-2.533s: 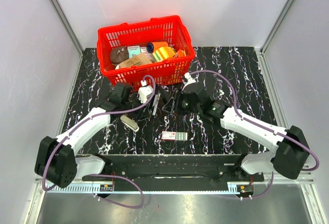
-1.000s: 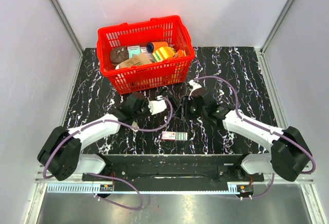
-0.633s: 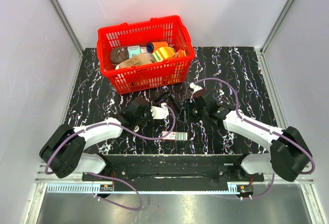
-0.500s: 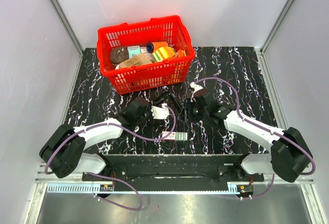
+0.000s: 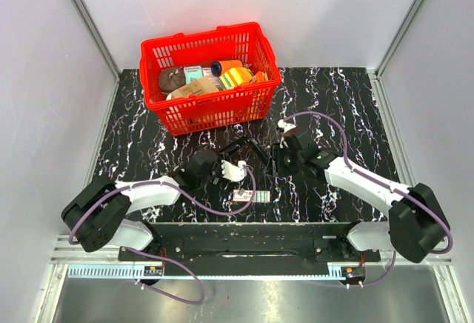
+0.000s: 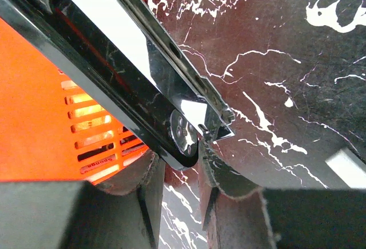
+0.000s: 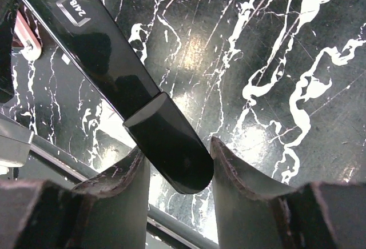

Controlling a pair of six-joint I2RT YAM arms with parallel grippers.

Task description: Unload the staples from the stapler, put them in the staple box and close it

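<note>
Next, I set the black stapler down with my right gripper on the table [image 5: 275, 132] close to the red basket's near corner.
The black stapler [image 5: 248, 147] stands opened between my two grippers at the middle of the table. My left gripper [image 5: 238, 163] pinches the free front end of its lower part [image 6: 143, 60]; the end [image 6: 183, 137] with the anvil plate sits between the left fingertips [image 6: 143, 172]. My right gripper [image 5: 276, 155] is shut on the rounded tip of the black upper arm [image 7: 171, 149], one fingertip [image 7: 220, 155] on each side. I cannot make out any staples in the metal channel.
A red basket [image 5: 215, 108] full of items stands behind the stapler, and its orange wall [image 6: 34, 117] fills the left of the left wrist view. A small pink and white box [image 5: 250, 195] lies near the front rail [image 5: 244, 228].
My left arm has swung right and toward the near edge, with the stapler's lower end between its fingers. The right gripper has shifted slightly right with the upper arm. The stapler stands more spread.
</note>
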